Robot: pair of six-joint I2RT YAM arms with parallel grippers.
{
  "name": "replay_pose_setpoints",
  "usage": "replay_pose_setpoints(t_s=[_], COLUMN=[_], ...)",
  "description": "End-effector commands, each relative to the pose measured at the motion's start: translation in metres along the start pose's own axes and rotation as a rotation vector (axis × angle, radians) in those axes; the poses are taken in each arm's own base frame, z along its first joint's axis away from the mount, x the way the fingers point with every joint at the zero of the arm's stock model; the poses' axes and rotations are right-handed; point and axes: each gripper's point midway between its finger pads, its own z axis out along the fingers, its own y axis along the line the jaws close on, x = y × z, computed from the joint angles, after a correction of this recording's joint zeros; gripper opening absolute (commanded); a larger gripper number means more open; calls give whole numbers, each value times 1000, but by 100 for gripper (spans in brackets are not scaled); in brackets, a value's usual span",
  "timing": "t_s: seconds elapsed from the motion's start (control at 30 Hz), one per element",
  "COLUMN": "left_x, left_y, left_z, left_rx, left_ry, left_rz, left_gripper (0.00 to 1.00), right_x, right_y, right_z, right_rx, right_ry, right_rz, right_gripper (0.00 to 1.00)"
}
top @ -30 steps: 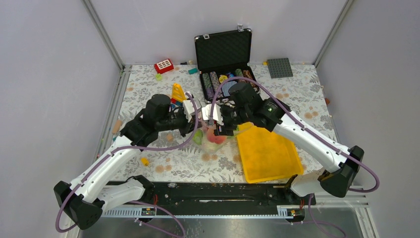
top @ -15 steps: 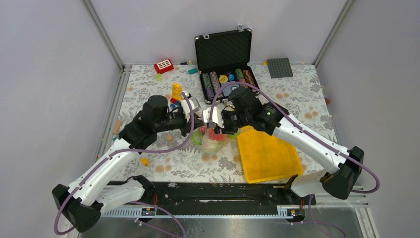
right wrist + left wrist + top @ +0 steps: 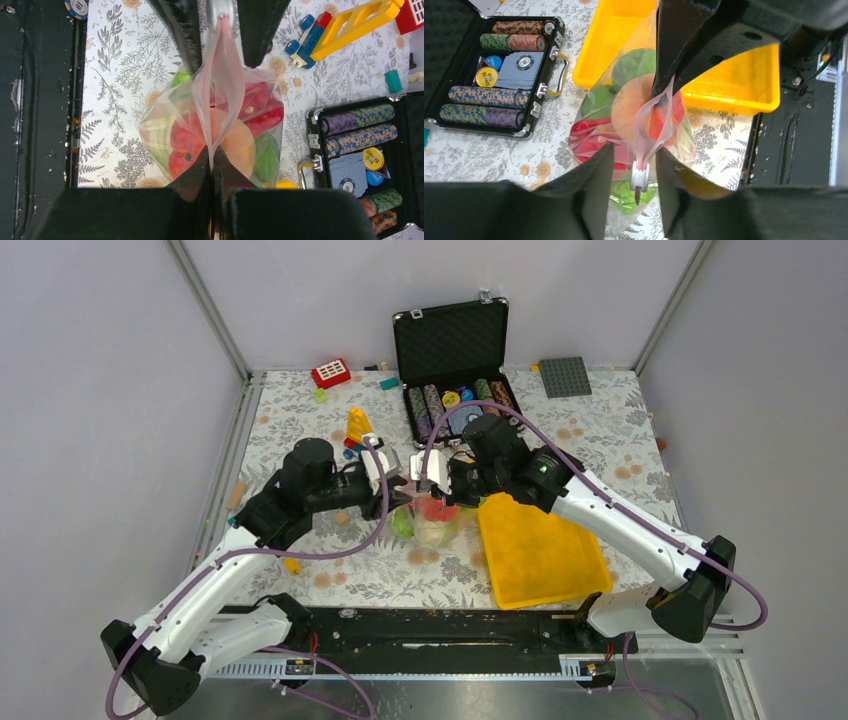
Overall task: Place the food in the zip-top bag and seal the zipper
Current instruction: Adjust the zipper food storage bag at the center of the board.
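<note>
I need to pinch the bag [image 3: 638,195] behind the white slider with my left gripper, because my right gripper blocks the zipper ahead of the slider, and this will free my right gripper for the slider.
The clear zip-top bag [image 3: 432,521] hangs between my two grippers just above the table, left of the yellow tray. Inside it lies the food: an orange-pink peach [image 3: 631,102], green round pieces [image 3: 636,62] and a red piece [image 3: 589,142]. The pinkish zipper [image 3: 217,75] runs slack and buckled from one gripper to the other. My right gripper [image 3: 211,152] is shut on the zipper's end. My left gripper [image 3: 635,150] stands open, and the white slider [image 3: 640,179] sits between its fingers with a gap on both sides.
The yellow tray [image 3: 540,550] lies right of the bag, under the right arm. An open black case of poker chips [image 3: 455,390] stands behind. Toy bricks [image 3: 357,428], a red block [image 3: 330,373] and a grey baseplate [image 3: 565,376] lie farther back.
My right gripper has shut on the bag's zipper edge. My left gripper has opened off the slider and drawn back a little to the left.
</note>
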Motion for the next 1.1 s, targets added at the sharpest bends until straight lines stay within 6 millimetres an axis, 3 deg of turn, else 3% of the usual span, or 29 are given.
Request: replay_pose_setpoints(t_s=[0.0, 0.03, 0.1, 0.27, 0.43, 0.63, 0.93, 1.07], left_x=[-22, -18, -8, 13, 10, 4, -2, -4], left_y=[3, 4, 8, 20, 26, 23, 12, 7], left_z=[-6, -6, -6, -6, -2, 4, 8, 9], left_rx=[-31, -50, -103, -199, -194, -53, 69, 112], left_ry=[-105, -113, -127, -188, -300, -381, -403, -400], left_rz=[62, 47, 11, -110, -194, -262, -230, -213], left_gripper=[65, 93, 99, 99, 99, 99, 84, 71], right_x=[-12, -13, -12, -20, -23, -24, -32, -33], right_y=[-13, -15, -15, -12, -9, -12, -17, -20], right_z=[-5, -6, -7, -12, -13, -11, -13, -14], right_rx=[66, 83, 104, 115, 128, 154, 191, 206], right_ry=[-19, -24, -33, -90, -129, -154, -206, -211], right_rz=[56, 64, 81, 118, 145, 195, 259, 287], right_gripper=[0, 0, 0, 0, 0, 0, 0, 0])
